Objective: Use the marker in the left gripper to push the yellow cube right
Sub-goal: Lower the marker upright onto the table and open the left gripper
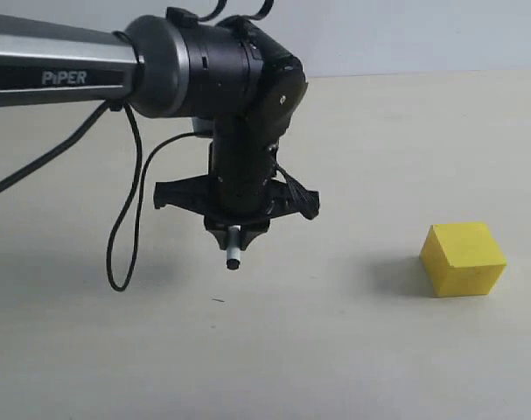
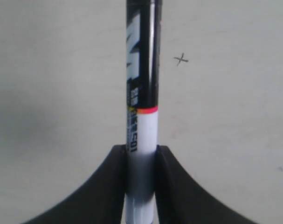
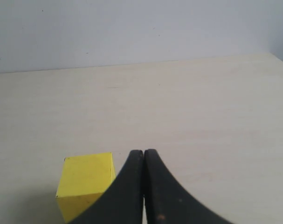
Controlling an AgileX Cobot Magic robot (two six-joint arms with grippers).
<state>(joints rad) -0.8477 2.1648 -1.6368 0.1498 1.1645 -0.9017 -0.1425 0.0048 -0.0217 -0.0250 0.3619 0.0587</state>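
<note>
The robot's left gripper should release the marker on the pale table point(image 1: 248, 254) just past the small pencilled cross.
My left gripper point(image 1: 234, 229) hangs over the table left of centre, shut on the marker point(image 1: 233, 248), which is held level a little above the surface, its white end towards the front. In the left wrist view the marker point(image 2: 142, 93) runs straight out from between the two black fingers point(image 2: 108, 186), white barrel in the grip, black part beyond. The yellow cube point(image 1: 463, 258) rests on the table far to the right of the marker, well apart from it. My right gripper point(image 3: 144, 154) is shut on nothing, and the yellow cube point(image 3: 85, 179) sits just beside and beyond one finger.
A looped black cable point(image 1: 125, 227) hangs under the grey PIPER arm point(image 1: 64, 74). A small pencilled cross point(image 2: 181, 59) marks the pale table point(image 1: 335, 350) near the marker's far end. A light wall point(image 3: 132, 28) backs the table.
</note>
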